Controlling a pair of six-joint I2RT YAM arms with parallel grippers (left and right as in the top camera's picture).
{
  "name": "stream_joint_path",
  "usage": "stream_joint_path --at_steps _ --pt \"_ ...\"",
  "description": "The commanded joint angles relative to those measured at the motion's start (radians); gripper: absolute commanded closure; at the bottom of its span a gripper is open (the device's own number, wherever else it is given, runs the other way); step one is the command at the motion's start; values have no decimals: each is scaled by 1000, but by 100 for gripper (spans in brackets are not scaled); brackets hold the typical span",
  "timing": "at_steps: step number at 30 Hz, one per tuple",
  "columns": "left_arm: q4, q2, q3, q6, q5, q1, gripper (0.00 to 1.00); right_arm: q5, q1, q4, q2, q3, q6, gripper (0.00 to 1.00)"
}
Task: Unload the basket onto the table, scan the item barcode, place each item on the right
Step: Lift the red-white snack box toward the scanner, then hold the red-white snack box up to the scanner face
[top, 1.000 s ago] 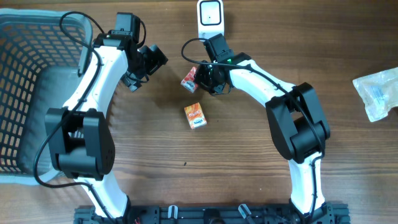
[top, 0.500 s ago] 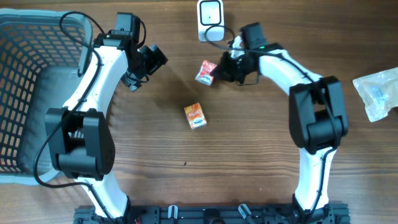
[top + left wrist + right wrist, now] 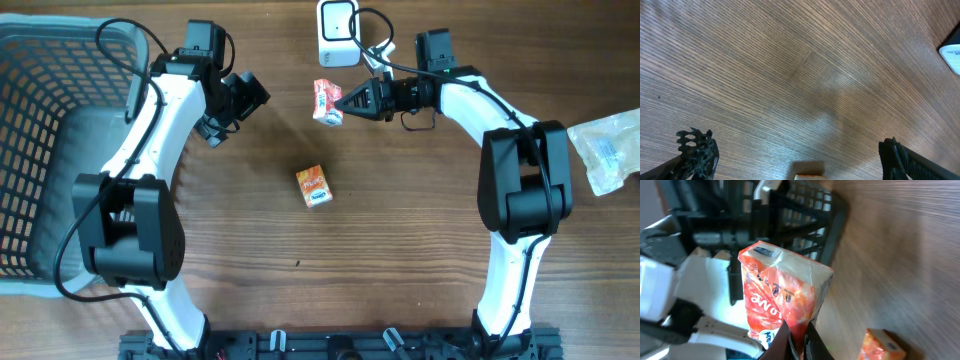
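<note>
The robot's right gripper needs to release the red and white tissue packet, hanging just below the white scanner, on the table (image 3: 606, 106) next to the far edge of the clear plastic bag.
A red and white tissue packet (image 3: 327, 102) hangs above the table just below the white scanner (image 3: 338, 30), pinched by one edge in my right gripper (image 3: 346, 102). In the right wrist view the packet (image 3: 785, 295) stands upright above the shut gripper (image 3: 796, 336). A small orange box (image 3: 313, 186) lies on the table's middle, also visible as the box (image 3: 882, 345) low right. My left gripper (image 3: 240, 112) hovers open at the upper left with nothing between its fingers. In the left wrist view the gripper (image 3: 792, 150) is above bare wood and the box top (image 3: 807, 176).
A grey mesh basket (image 3: 20, 40) fills the left side of the table. A clear plastic bag (image 3: 608, 148) lies at the right edge. The scanner's corner (image 3: 952, 50) shows at the far right of the left wrist view.
My right gripper has shut on the packet, lifted it off the table, and swung it up and right to just below the scanner. The left arm has not moved.
</note>
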Motion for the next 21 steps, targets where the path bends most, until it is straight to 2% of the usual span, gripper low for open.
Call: stream_joint_path --at_steps 1,5,9,14,18,20,21 --pt "-1 1 0 -21 -6 3 0 19 0 8 18 -13 76 95" --pt "-1 1 0 -21 -6 3 0 364 4 7 3 -13 242 95" --pt "-1 1 0 -21 -6 3 0 708 16 -1 -98 17 261 95" --pt "-1 1 0 -21 -6 3 0 1474 79 55 -209 101 256 95" --pt "-1 1 0 -21 -6 3 0 1849 192 283 -189 101 -107 95" --pt "-1 1 0 -21 -6 3 0 1915 222 369 -177 101 -237 95" --pt "-1 1 0 -21 -6 3 0 1937 243 444 -161 101 -357 95"
